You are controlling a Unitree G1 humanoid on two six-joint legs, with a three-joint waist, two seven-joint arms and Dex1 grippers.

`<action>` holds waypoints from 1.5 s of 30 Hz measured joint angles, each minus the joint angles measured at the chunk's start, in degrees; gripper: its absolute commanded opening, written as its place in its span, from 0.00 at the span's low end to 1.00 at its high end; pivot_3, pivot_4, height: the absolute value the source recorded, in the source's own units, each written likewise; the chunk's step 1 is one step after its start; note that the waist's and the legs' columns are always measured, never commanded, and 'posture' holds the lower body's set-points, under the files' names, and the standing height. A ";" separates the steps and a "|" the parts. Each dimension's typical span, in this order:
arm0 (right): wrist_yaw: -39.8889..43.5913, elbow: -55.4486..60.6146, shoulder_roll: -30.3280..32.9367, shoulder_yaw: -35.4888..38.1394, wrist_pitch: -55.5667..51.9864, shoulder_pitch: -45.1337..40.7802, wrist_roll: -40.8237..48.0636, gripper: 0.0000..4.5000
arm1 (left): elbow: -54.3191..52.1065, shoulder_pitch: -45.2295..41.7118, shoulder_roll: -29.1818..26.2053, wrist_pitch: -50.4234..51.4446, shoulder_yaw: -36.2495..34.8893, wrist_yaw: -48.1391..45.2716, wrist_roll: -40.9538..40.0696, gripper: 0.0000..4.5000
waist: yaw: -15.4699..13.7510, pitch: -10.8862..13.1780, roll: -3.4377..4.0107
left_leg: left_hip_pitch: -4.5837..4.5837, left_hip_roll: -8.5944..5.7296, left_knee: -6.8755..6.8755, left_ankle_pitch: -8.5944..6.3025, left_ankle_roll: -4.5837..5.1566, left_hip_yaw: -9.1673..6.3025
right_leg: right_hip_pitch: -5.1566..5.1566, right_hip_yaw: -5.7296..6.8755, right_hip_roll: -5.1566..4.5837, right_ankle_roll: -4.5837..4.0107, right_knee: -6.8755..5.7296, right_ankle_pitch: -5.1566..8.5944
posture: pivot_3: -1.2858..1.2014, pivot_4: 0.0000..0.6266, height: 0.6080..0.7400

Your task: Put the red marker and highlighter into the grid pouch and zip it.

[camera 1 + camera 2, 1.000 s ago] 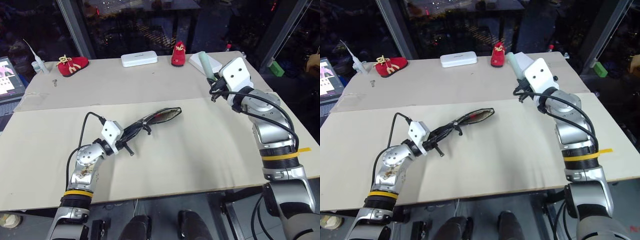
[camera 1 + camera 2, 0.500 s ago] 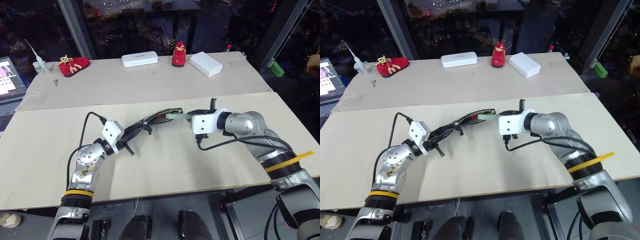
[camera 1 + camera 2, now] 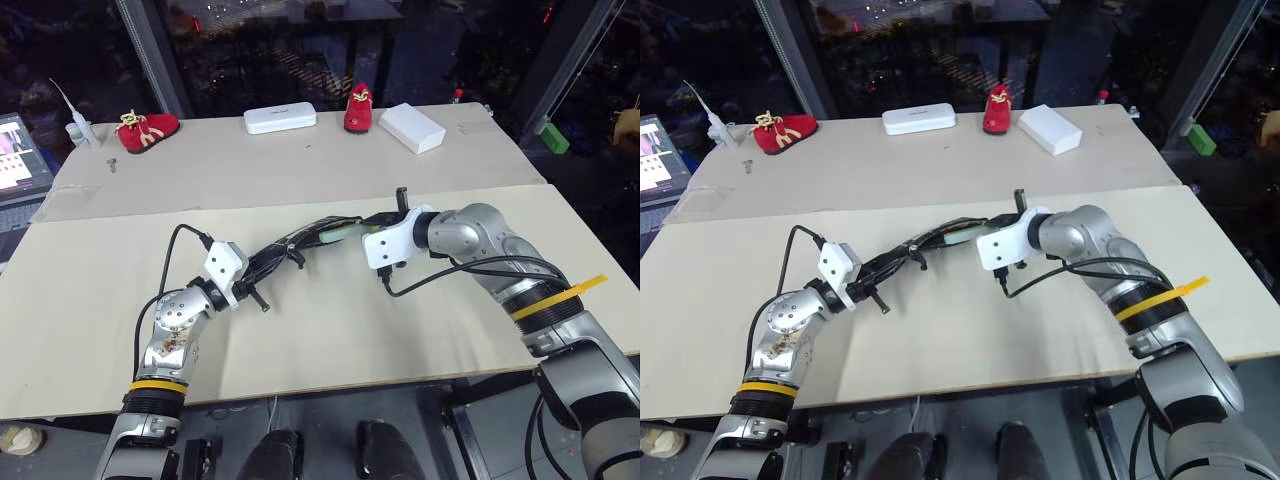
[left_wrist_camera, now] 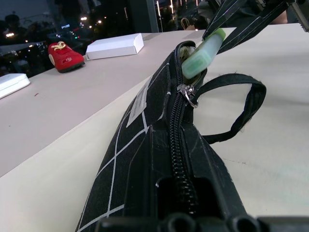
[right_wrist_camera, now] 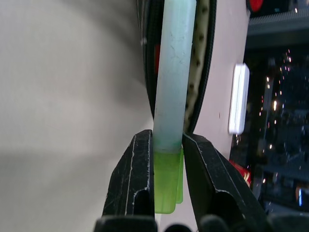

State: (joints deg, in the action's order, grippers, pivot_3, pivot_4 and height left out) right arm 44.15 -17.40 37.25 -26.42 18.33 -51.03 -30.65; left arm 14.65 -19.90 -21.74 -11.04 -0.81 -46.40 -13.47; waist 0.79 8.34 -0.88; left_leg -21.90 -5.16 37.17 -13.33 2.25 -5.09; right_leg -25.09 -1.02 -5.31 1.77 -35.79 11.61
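Observation:
Next, my right gripper releases the highlighter inside the grid pouch's opening [image 3: 309, 236] [image 5: 177, 34], near the zipper pull.
The grid pouch [image 3: 300, 240] lies stretched across the middle of the table, black with white lines, its zipper open at the far end. My left gripper [image 3: 258, 272] is shut on the pouch's near end. The zipper pull [image 4: 187, 92] and its black loop [image 4: 244, 108] sit beside the open mouth. My right gripper [image 5: 166, 140] is shut on the bright green end of the highlighter [image 5: 174, 72]. The highlighter's pale mint half pokes into the pouch mouth. A sliver of red [image 5: 157, 58] inside the mouth may be the red marker; the rest of it is hidden.
At the table's far edge lie a white hard case [image 3: 280, 119], a white box [image 3: 411, 127] and two red shoes [image 3: 147, 130] [image 3: 359, 108]. A laptop [image 3: 20, 155] sits at the far left. Bare board surrounds the pouch.
My right arm swung down and left from the back right with the highlighter, rolled its wrist, and pushed the mint end into the pouch mouth. The left arm and pouch stayed put.

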 measured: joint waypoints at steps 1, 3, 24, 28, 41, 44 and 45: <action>0.40 0.00 0.00 0.00 0.03 -0.24 -0.14 0.23 | 0.00 0.00 0.00 0.00 0.00 0.00 0.00 0.00 | -0.01 0.00 0.00 | 0.00 0.00 0.00 0.00 0.00 0.00 | 0.00 0.00 0.00 0.00 0.00 0.00 | 0.52 0.24 1.00; 1.17 0.01 0.00 -0.14 0.04 -0.67 -0.89 0.23 | 0.00 0.00 0.01 0.00 0.00 0.00 0.00 0.00 | -0.02 0.00 0.00 | 0.00 0.00 0.00 0.00 0.00 0.00 | 0.00 0.00 0.00 0.00 0.00 0.00 | 0.52 0.24 1.00; 7.84 -2.23 -11.97 -4.82 -15.18 -6.91 -11.98 0.23 | 3.52 -1.81 1.27 -0.24 0.88 -0.23 0.08 0.00 | 0.18 0.00 0.01 | 0.03 0.01 0.00 0.01 -0.03 0.06 | -0.10 0.00 0.01 -0.05 -0.12 -0.03 | 0.52 0.24 1.00; 6.87 -3.00 -14.28 -5.23 -15.24 -6.98 -12.09 0.23 | 3.99 -2.23 1.30 -0.69 0.90 -0.31 0.08 0.00 | 0.24 -0.01 0.01 | 0.04 0.01 0.00 0.02 -0.05 0.06 | -0.12 0.00 0.01 -0.05 -0.13 -0.03 | 0.52 0.24 1.00; 5.90 -4.74 -20.05 -6.53 -12.67 -6.07 -8.30 0.48 | 4.20 -2.23 1.27 -1.12 0.89 -0.50 0.09 0.00 | 0.51 -0.01 0.01 | 0.06 0.01 0.00 0.01 -0.09 0.05 | -0.15 0.01 0.02 -0.05 -0.20 -0.03 | 0.52 0.24 1.00; 5.68 -4.88 -20.08 -5.41 -13.71 -5.80 -6.09 0.72 | 4.20 -2.23 1.27 -1.21 0.89 -0.50 0.09 0.00 | 0.42 -0.01 0.01 | 0.05 0.00 0.01 0.01 -0.08 0.05 | -0.14 0.01 0.01 -0.06 -0.19 -0.04 | 0.52 0.24 1.00; 5.76 -4.89 -19.64 -4.49 -14.20 -5.79 -5.19 0.80 | 4.19 -2.24 1.28 -1.27 0.89 -0.46 0.08 0.00 | 0.36 -0.01 0.01 | 0.06 0.00 0.01 0.01 -0.08 0.05 | -0.13 0.01 0.01 -0.06 -0.19 -0.04 | 0.52 0.24 1.00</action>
State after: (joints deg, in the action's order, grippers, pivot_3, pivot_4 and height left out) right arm 49.91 -22.29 17.62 -30.90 4.14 -56.82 -35.85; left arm 18.83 -22.15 -20.46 -12.31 0.08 -46.86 -13.39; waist 1.15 8.33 -0.87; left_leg -21.85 -5.16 37.18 -13.32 2.17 -5.05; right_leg -25.23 -1.01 -5.30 1.71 -35.98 11.57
